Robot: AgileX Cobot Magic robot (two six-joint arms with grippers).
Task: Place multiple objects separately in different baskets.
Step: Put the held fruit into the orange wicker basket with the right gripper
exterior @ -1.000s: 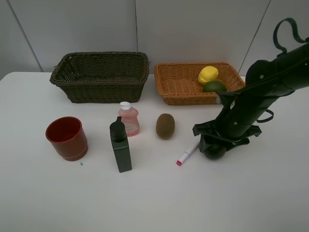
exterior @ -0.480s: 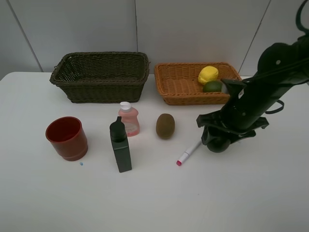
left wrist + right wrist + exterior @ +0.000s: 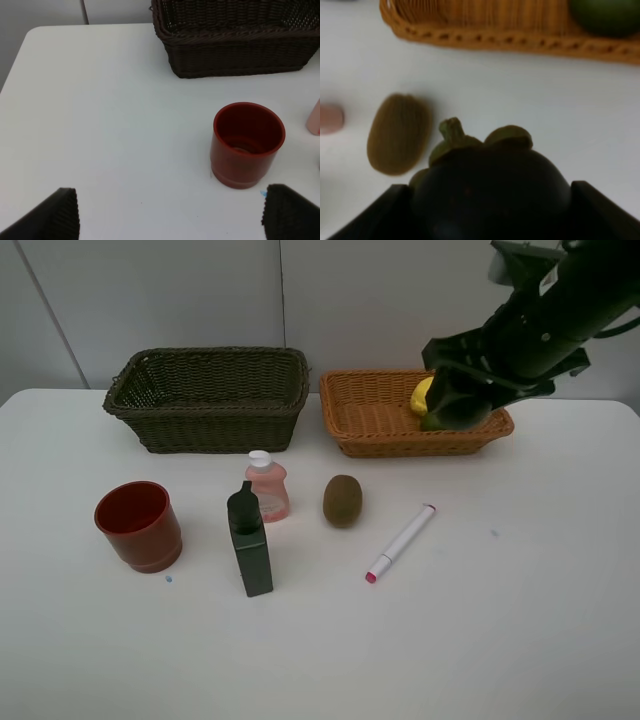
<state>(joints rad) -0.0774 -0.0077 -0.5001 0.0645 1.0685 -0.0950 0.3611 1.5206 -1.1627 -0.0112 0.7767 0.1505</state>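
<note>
Next, my right gripper puts the blackish fruit down in the orange-tan basket point(image 3: 386, 419) point(image 3: 492, 9) beside the green lime, toward the dark olive basket.
My right gripper point(image 3: 457, 403) hangs raised over the table, in front of the orange-tan basket point(image 3: 372, 412), shut on a blackish round fruit point(image 3: 490, 192) with a green stem cap. A yellow lemon point(image 3: 420, 395) peeks out behind the gripper, and a green lime point(image 3: 606, 14) lies in that basket. On the table stand a brown kiwi point(image 3: 342, 500), a white pink-tipped marker point(image 3: 401, 543), a pink bottle point(image 3: 267, 486), a dark green bottle point(image 3: 249, 540) and a red cup point(image 3: 139, 525). The dark olive basket point(image 3: 208, 398) is at the back left. My left gripper point(image 3: 170, 220) is open, near the red cup point(image 3: 248, 142).
A tiny blue speck point(image 3: 168, 578) lies beside the red cup. The white table's left edge point(image 3: 12, 65) runs close to my left gripper. A grey panelled wall stands behind both baskets.
My right arm has lifted the blackish fruit off the table beside the marker and raised it high, not yet over the orange-tan basket. The marker now lies fully uncovered.
</note>
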